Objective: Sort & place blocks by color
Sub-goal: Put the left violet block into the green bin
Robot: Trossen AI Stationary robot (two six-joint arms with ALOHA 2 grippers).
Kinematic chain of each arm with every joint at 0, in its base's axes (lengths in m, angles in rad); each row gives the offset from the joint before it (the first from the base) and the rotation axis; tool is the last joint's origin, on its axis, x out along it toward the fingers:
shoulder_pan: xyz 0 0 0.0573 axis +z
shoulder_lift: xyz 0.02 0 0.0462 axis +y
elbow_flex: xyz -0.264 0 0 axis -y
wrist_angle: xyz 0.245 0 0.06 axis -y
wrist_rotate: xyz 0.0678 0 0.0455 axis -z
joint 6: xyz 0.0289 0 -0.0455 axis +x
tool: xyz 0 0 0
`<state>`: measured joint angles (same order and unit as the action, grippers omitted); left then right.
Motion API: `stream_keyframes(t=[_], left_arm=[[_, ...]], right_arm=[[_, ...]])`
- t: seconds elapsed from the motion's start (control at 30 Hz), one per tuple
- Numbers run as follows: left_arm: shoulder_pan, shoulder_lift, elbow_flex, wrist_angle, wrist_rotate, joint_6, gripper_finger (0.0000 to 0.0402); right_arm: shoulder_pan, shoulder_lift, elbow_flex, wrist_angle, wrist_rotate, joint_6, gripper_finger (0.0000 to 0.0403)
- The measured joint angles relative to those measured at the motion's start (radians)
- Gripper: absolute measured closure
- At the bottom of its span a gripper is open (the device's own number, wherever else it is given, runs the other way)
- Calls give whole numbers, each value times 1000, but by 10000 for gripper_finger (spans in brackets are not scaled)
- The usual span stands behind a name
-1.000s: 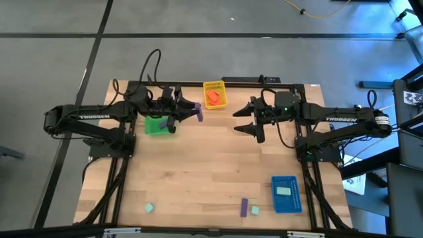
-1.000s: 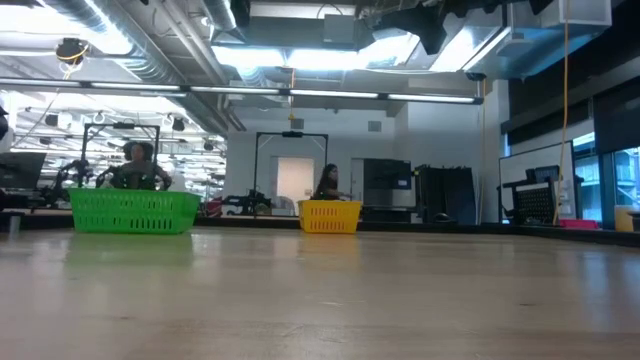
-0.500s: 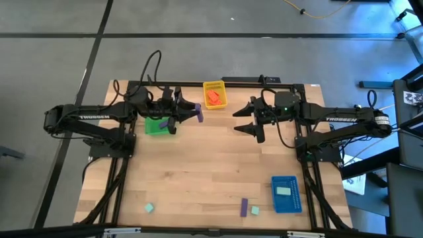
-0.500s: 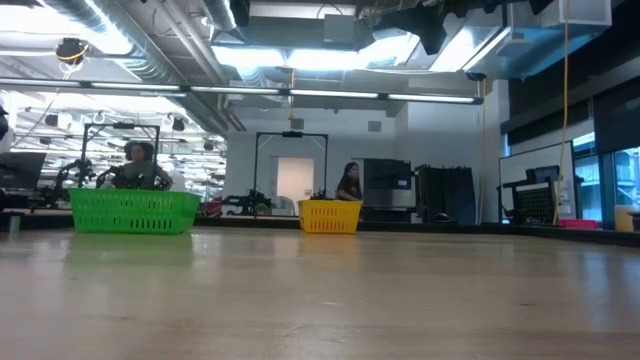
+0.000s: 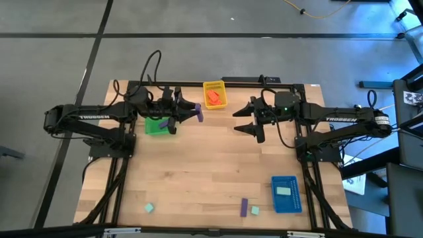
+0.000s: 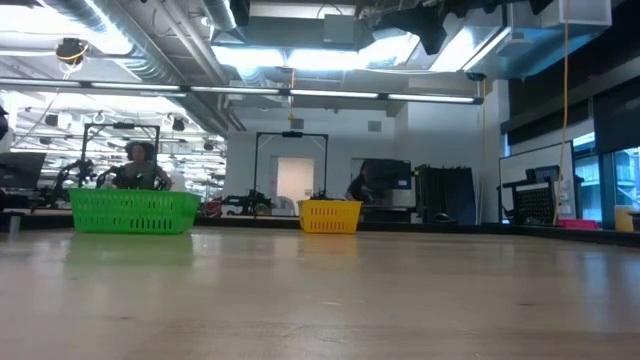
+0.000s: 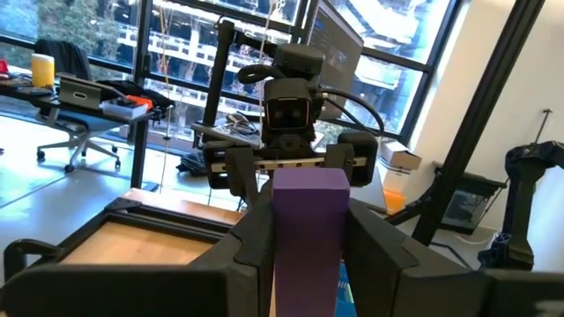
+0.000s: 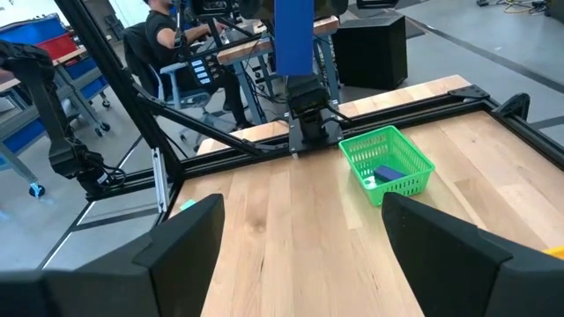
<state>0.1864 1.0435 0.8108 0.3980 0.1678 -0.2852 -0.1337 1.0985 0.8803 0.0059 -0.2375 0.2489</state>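
Next, my left gripper should lower and release the purple block it has, now held high above and off to the side of the green tray, into the green tray (image 5: pixel 153 125), setting it between the other purple block and the side bar.
My left gripper (image 5: pixel 195 112) hangs above the table just right of the green tray (image 5: pixel 156 125) and is shut on a purple block (image 7: pixel 307 220). Facing it from the right, my right gripper (image 5: pixel 243 121) stands open and holds nothing. A purple block (image 8: pixel 385 174) lies in the green tray. The yellow tray (image 5: pixel 215 94) at the far edge holds orange-red blocks (image 5: pixel 212 97). A mint block (image 5: pixel 283 191) lies in the blue tray (image 5: pixel 285 202). Loose near the front edge are a mint block (image 5: pixel 150 207), a purple block (image 5: pixel 244 207) and another mint block (image 5: pixel 255 210). My left gripper pinches the purple block by its two long sides (image 7: pixel 286 251) between its two fingers. The fingers reach about level toward the table's right. The block's free end (image 7: pixel 308 180) sticks out past the fingertips, and the block is lifted clear of the table.
Black frame rails (image 5: pixel 251 81) run along the table's far edge and sides. The wide middle of the wooden tabletop (image 5: pixel 211 165) lies bare between the arms and the front blocks. A person (image 6: pixel 358 188) moves in the room far behind the table.
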Motion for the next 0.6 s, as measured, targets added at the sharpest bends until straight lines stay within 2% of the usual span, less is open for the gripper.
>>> stream_keyframes(t=[0.23, 0.33, 0.4, 0.6], left_arm=[[1, -15, 1, 0, 0, 8, 310], [23, -49, 0, -104, -15, 14, 310], [48, -91, 8, -242, -72, 26, 310], [174, -159, 69, -926, -306, -2, 310]], right_arm=[[0, 0, 0, 0, 0, 0, 92], [0, 0, 0, 0, 0, 0, 92], [0, 0, 0, 0, 0, 0, 92], [0, 0, 0, 0, 25, 5, 92]])
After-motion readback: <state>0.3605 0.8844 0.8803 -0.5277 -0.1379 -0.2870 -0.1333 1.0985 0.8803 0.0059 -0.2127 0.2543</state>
